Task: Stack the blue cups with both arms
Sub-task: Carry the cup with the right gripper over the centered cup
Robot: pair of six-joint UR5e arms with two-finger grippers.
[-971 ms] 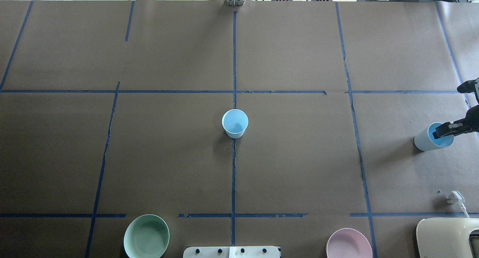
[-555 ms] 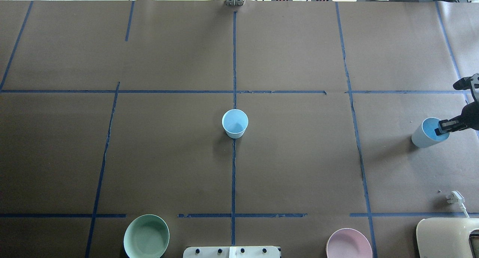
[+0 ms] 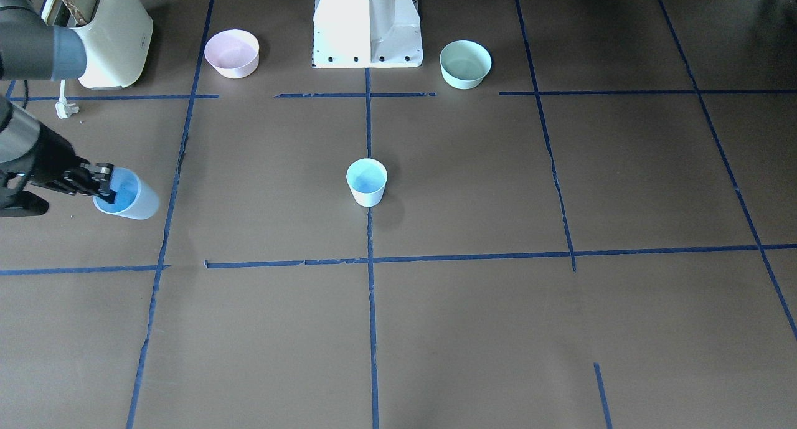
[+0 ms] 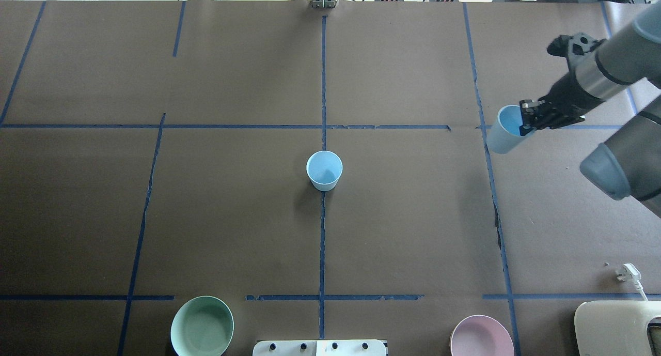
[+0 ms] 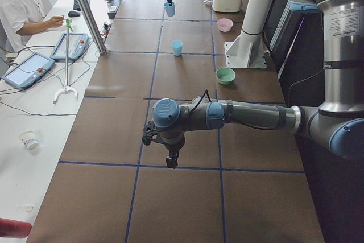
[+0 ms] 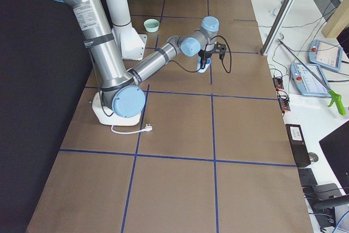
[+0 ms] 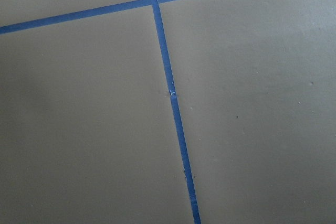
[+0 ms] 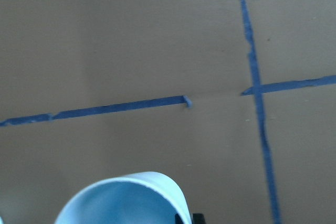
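The right gripper needs to release its blue cup, still held upright above the table, inside the upright blue cup (image 3: 367, 179) at the table's centre.
One blue cup (image 4: 324, 170) stands upright at the table's centre on a blue tape line; it also shows in the front view (image 3: 367, 181) and the left view (image 5: 177, 47). My right gripper (image 4: 526, 119) is shut on the rim of the second blue cup (image 4: 502, 134), one finger inside it, and holds it upright above the table, right of the centre cup. The held cup's rim fills the bottom of the right wrist view (image 8: 126, 200). My left gripper (image 5: 170, 160) points down over bare table far from both cups; I cannot tell whether it is open or shut.
A mint-green bowl (image 4: 202, 326) and a pale pink bowl (image 4: 481, 336) flank the white pedestal (image 3: 367, 24) at the robot's edge. A cream toaster (image 4: 617, 327) and a white plug (image 4: 627, 272) lie near the right arm's base. An operator (image 5: 20, 4) sits beside the table.
My right gripper has carried the cup from the table's right edge up, farther from the robot and toward the centre. The centre cup has not moved.
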